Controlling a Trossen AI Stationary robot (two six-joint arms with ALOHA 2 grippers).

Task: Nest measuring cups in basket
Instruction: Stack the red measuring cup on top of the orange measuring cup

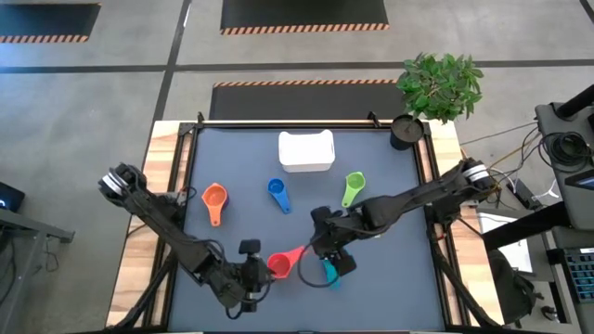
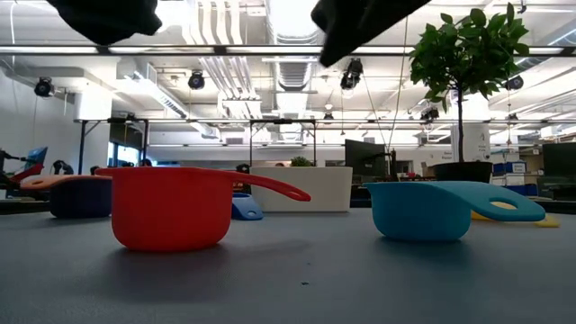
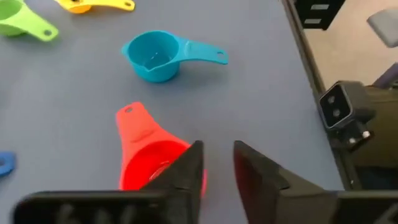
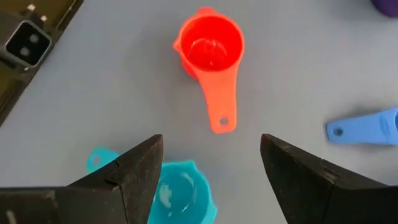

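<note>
Next, I close my left gripper on the near-side rim [image 1: 278, 276] [image 3: 204, 182] of the red measuring cup, on the side that faces the front edge of the table.
The white basket [image 1: 305, 151] stands at the table's far middle. A red measuring cup [image 1: 281, 263] and a teal one [image 1: 329, 272] stand upright on their bases near the front edge. Orange [image 1: 215, 199], blue [image 1: 278, 193] and green [image 1: 354, 188] cups lie mid-table, and a yellow one [image 3: 93, 5] lies beyond the teal. My left gripper [image 3: 217, 146] hovers open just beside and above the red cup [image 3: 152, 158], with nothing between its fingers. My right gripper [image 4: 211, 140] hangs part open above the teal cup [image 4: 180, 193].
A plant in a black round pot stands at the far right corner. A purple cup [image 4: 388, 5] shows at the edge of the right wrist view. Black rails [image 1: 167, 186] border the mat.
</note>
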